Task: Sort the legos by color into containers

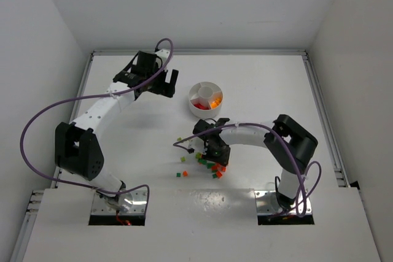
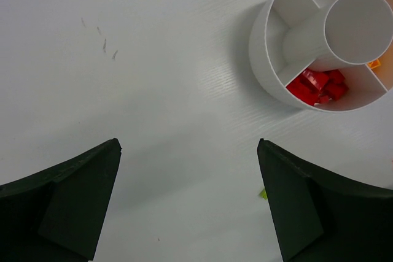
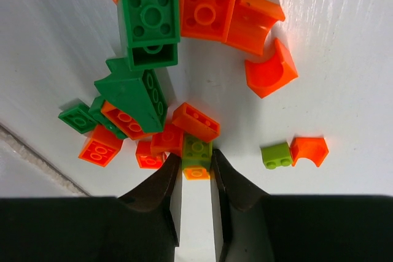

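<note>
My right gripper's fingers are closing on both the lime-green lego and the yellow-orange piece, so next I open them and take the yellow-orange piece (image 3: 196, 173) on its own.
My right gripper (image 3: 196, 165) is down in the pile of loose legos (image 1: 212, 165), its fingertips pressed against both sides of a lime-green lego (image 3: 196, 150) that has a yellow-orange piece (image 3: 196, 173) stuck to it. Dark green bricks (image 3: 147, 13) and orange bricks (image 3: 206, 5) crowd just beyond it. The white dish (image 1: 206, 110) stands farther back; one wedge holds red legos (image 2: 319, 87), another shows orange ones (image 2: 376, 64). My left gripper (image 2: 189, 143) hovers wide open over bare table left of the dish (image 2: 261, 41), holding nothing.
A small lime brick (image 3: 276, 155) and an orange arch (image 3: 309, 150) lie right of the right fingers. A few stray bricks (image 1: 183, 161) sit left of the pile. Metal rails (image 1: 322, 115) edge the table, and purple cables (image 1: 37, 121) loop off both arms.
</note>
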Robot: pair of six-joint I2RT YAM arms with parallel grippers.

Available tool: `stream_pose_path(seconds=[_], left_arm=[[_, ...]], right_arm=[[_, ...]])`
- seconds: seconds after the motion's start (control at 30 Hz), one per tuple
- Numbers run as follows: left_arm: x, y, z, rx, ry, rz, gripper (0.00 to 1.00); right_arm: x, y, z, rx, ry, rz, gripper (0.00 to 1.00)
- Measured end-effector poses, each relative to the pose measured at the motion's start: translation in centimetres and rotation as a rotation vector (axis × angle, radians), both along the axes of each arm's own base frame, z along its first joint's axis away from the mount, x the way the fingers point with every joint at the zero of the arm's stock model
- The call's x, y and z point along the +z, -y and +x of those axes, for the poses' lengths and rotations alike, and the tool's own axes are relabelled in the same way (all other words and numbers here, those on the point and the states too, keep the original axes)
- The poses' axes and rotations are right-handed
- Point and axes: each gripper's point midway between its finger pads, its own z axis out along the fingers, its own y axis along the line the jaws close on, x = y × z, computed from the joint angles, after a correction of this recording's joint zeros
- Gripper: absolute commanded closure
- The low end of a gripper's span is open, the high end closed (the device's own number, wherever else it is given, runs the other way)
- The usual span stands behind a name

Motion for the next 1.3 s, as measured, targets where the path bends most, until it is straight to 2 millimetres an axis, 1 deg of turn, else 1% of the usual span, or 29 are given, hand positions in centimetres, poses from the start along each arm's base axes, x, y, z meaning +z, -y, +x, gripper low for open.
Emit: stream_pose_path(seconds=[0.1, 0.27, 0.37, 0.47, 0.6, 0.73, 0.9, 1.13, 1.23, 1.27, 1.3], left_arm=[[0.0, 0.0, 0.0, -0.001, 0.000, 0.000, 0.00], [0.0, 0.1, 0.0, -0.003, 0.001, -0.002, 0.00], [0.1, 0.1, 0.1, -0.003, 0.007, -0.005, 0.00], [0.2, 0.3, 0.2, -0.005, 0.010, -0.012, 0.00], [0.2, 0.3, 0.2, -0.004, 0.008, -0.019, 0.00], [0.3, 0.5, 0.2, -0.004, 0.008, -0.028, 0.00], [0.4, 0.6, 0.2, -0.006, 0.011, -0.032, 0.00], [0.4, 0.7, 0.2, -0.009, 0.008, -0.042, 0.00], [0.4, 0.8, 0.2, -0.010, 0.007, -0.043, 0.00], [0.4, 0.8, 0.2, -0.010, 0.007, -0.043, 0.00], [0.4, 0.8, 0.2, -0.010, 0.007, -0.044, 0.00]], right_arm=[[0.0, 0.1, -0.1, -0.005, 0.006, 0.015, 0.95], [0.1, 0.2, 0.0, -0.013, 0.019, 0.036, 1.00], [0.2, 0.2, -0.1, -0.024, 0.018, 0.039, 1.00], [1.0, 0.4, -0.5, -0.043, 0.009, 0.043, 1.00], [2.6, -0.3, -0.5, -0.059, 0.007, 0.096, 1.00], [3.2, -0.6, -0.9, -0.077, -0.023, 0.132, 1.00], [2.9, -0.3, -0.4, -0.101, -0.009, 0.118, 1.00], [0.6, 1.0, 1.2, -0.124, 0.045, 0.013, 1.00], [0.1, 1.2, 1.5, -0.134, 0.053, -0.003, 0.86], [0.1, 1.3, 1.6, -0.139, 0.053, -0.003, 0.74], [0.1, 1.3, 1.6, -0.145, 0.054, -0.003, 0.71]])
